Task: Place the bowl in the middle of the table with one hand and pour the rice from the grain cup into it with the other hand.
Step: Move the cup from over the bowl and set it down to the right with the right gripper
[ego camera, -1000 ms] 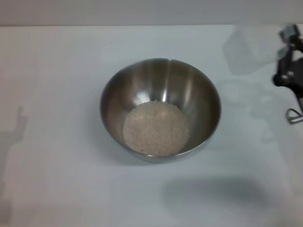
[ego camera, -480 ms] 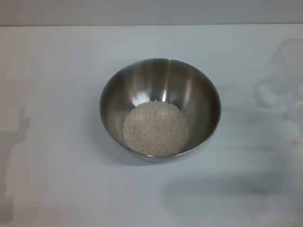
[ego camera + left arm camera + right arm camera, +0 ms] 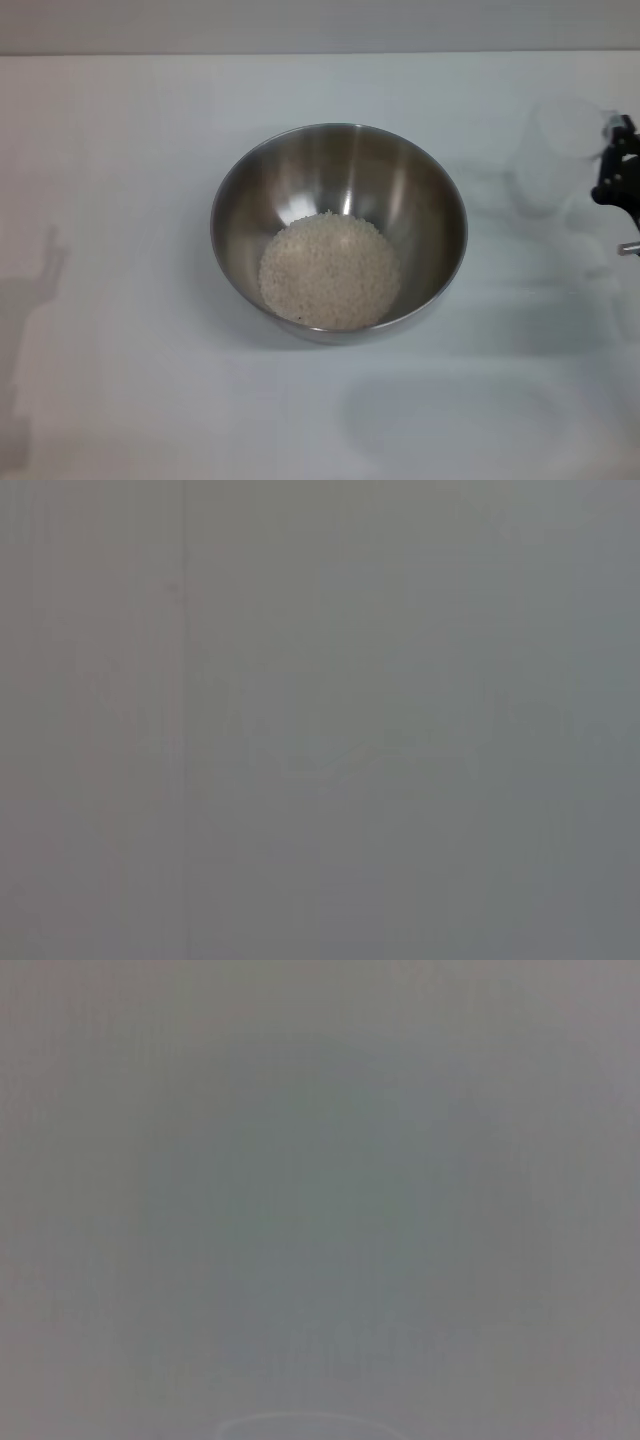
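Observation:
Next, my right gripper sets the grain cup, now upright at the far side, down and lets it go on the white table (image 3: 474,194) beside the steel bowl, toward the back edge.
The steel bowl (image 3: 338,160) stands in the middle of the white table (image 3: 120,150). A round heap of pale rice (image 3: 330,272) lies in its bottom. At the far right the translucent grain cup (image 3: 556,155) is upright and looks empty. My right gripper (image 3: 613,160) shows as a dark shape at the view's right edge, against the cup's handle side and shut on it. My left gripper is out of the head view, and only its shadow falls on the table's left side. Both wrist views show flat grey.
The table's back edge (image 3: 300,53) runs across the top of the head view. Soft shadows lie on the tabletop in front of the bowl and under the cup.
The cup and my right gripper have dropped from the upper right corner to lower at the right side, and the cup has turned from tilted to upright. Bowl and rice are unchanged.

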`<state>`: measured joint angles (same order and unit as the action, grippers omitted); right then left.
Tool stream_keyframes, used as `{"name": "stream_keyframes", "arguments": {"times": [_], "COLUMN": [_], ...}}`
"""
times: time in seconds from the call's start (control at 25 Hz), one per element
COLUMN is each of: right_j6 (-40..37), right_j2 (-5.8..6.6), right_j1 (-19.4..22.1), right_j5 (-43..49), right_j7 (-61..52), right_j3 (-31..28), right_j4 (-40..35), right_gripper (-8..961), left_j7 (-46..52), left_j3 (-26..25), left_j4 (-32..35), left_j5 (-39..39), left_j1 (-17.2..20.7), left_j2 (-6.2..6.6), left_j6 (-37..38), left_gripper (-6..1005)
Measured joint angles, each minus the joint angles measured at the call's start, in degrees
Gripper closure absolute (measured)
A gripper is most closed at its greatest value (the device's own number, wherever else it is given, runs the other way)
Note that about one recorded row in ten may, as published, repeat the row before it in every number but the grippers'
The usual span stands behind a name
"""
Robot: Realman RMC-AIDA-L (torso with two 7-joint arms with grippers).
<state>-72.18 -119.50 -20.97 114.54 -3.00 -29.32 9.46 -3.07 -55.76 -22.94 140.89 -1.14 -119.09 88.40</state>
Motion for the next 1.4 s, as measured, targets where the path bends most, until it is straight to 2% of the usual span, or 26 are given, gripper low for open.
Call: {"name": "stream_keyframes", "arguments": {"times": [0.48, 0.96, 1.4], "right_j6": [9.1, 10.3, 9.4], "right_j2": [0.1, 0.02, 0.0], "right_j1": [-5.1, -5.1, -2.8], "right_j5": [0.2, 1.4, 1.6], "right_j7": [0.1, 0.1, 0.1], "right_j3": [6.4, 6.6, 7.5], "right_j4": [-0.1, 0.5, 1.3], "right_gripper": [931, 923, 586], "left_j7": [0.0, 0.0, 0.0], "left_j3": [0.1, 0.1, 0.1], "left_j4": [-0.1, -0.1, -0.2], "left_j5": [0.0, 0.0, 0.0], "left_j1": [-0.3, -0.3, -0.4], "left_j2": [0.0, 0.0, 0.0], "left_j6": [0.0, 0.0, 0.0], "left_gripper": [217, 216, 216]}}
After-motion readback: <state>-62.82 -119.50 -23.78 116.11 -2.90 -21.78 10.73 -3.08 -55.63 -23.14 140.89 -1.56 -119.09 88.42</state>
